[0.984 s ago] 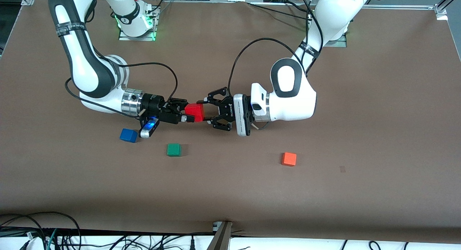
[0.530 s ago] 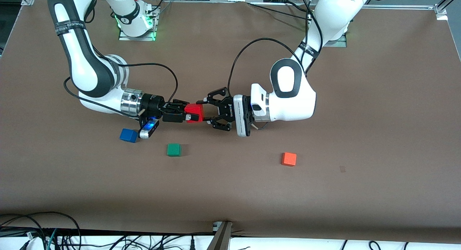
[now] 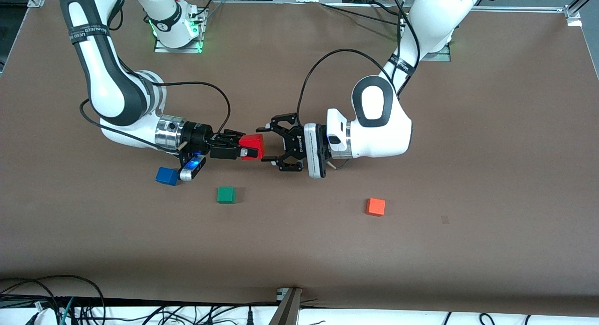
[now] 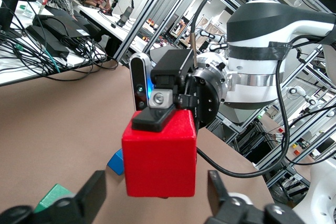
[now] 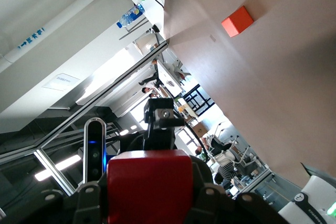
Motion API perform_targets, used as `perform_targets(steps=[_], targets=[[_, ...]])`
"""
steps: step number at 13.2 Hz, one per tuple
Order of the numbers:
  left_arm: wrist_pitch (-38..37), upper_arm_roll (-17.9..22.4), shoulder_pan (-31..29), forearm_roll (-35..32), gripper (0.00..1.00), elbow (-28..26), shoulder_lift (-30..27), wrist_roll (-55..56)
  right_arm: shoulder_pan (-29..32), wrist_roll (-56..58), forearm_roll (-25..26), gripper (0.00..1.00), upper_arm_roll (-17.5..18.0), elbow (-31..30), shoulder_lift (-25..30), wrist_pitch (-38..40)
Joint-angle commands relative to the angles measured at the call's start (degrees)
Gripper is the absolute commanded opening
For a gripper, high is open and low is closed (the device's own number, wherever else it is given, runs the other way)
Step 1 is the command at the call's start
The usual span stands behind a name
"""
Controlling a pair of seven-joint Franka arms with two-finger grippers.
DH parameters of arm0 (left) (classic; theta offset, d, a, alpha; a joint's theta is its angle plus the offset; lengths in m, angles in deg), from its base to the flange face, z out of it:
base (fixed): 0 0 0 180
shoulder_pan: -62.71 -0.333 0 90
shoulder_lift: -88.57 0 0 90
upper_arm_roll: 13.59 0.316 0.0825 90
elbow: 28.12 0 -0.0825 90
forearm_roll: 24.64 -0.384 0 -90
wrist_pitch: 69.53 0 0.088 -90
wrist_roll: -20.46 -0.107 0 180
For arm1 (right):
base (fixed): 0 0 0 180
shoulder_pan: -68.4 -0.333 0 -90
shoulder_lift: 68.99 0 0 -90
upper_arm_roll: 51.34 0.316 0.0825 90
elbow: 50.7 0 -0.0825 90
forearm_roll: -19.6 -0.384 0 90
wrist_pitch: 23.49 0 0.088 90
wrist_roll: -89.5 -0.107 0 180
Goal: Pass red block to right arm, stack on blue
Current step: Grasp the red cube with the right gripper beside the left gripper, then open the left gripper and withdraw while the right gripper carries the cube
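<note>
My right gripper should set the red block down on top of the blue cube point(image 3: 164, 175) that is near the green cube, and let go of it there.
The red block point(image 3: 252, 146) is up in the air over the middle of the table, held by my right gripper point(image 3: 248, 147), which is shut on it. My left gripper point(image 3: 263, 144) faces it, jaws spread wide, with its fingertips either side of the block's end and not touching it. In the left wrist view the red block point(image 4: 160, 153) hangs clear between my open fingers point(image 4: 92, 195). In the right wrist view it point(image 5: 149, 187) fills the shut jaws. The blue cube point(image 3: 167, 175) lies on the table under the right wrist, and also shows in the left wrist view point(image 4: 116, 162).
A green cube point(image 3: 226, 194) lies nearer the front camera than the grippers. An orange cube point(image 3: 376, 206) lies toward the left arm's end, and shows in the right wrist view point(image 5: 237, 21). Cables run along the table's near edge.
My left gripper has opened wider and let go of the red block, drawing back a little. My right gripper keeps its hold on the block.
</note>
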Motion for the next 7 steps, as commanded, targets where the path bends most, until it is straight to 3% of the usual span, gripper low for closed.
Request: perform_targets(steps=[1, 4, 7], targets=[[0.3, 0.2, -1.0, 2.0, 1.00, 0.3, -0.9, -1.5, 0.1, -0.5, 7.9, 0.08, -0.3, 1.4, 0.9, 0.2], [-0.1, 0.3, -4.5, 1.4, 1.00, -2.4, -4.1, -1.3, 0.2, -2.6, 20.8, 0.08, -0.8, 3.3, 1.0, 0.2], [-5.6, 0.3, -9.9, 1.1, 1.00, -8.0, -7.6, -1.5, 0.2, -3.3, 38.3, 0.08, -1.2, 4.9, 1.3, 0.2]])
